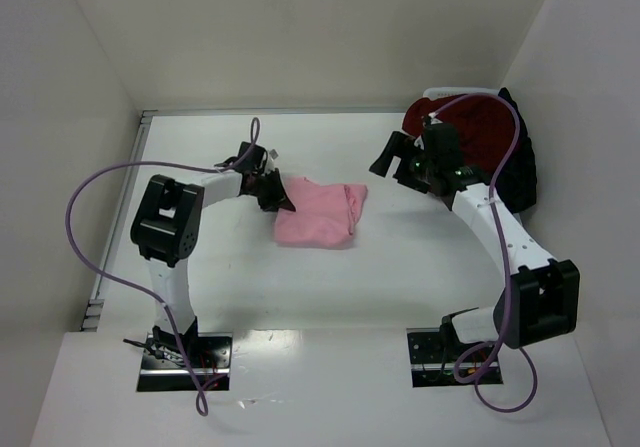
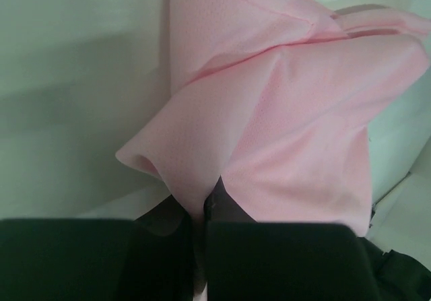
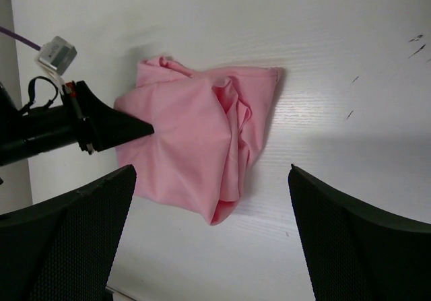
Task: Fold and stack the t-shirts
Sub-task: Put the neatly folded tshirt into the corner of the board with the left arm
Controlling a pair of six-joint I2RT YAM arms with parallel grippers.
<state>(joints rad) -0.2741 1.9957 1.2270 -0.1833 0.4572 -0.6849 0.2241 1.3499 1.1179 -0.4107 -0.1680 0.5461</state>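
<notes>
The far corner of the table (image 1: 184, 145) is empty. Next, my left gripper lets go of the light pink t-shirt there.
A light pink t-shirt (image 1: 318, 217) lies bunched and roughly folded in the middle of the table; it also shows in the left wrist view (image 2: 289, 112) and the right wrist view (image 3: 195, 146). My left gripper (image 1: 283, 200) is shut on the shirt's left edge, with a pinch of pink cloth between its fingers (image 2: 229, 210). My right gripper (image 1: 393, 157) is open and empty, held above the table to the right of the pink shirt. A dark red t-shirt (image 1: 480, 127) lies on a black one (image 1: 520, 172) in the far right corner, behind the right arm.
White walls close in the table at the back and both sides. A purple cable loops from each arm. The left gripper's tip (image 3: 128, 127) shows in the right wrist view, on the shirt's left edge.
</notes>
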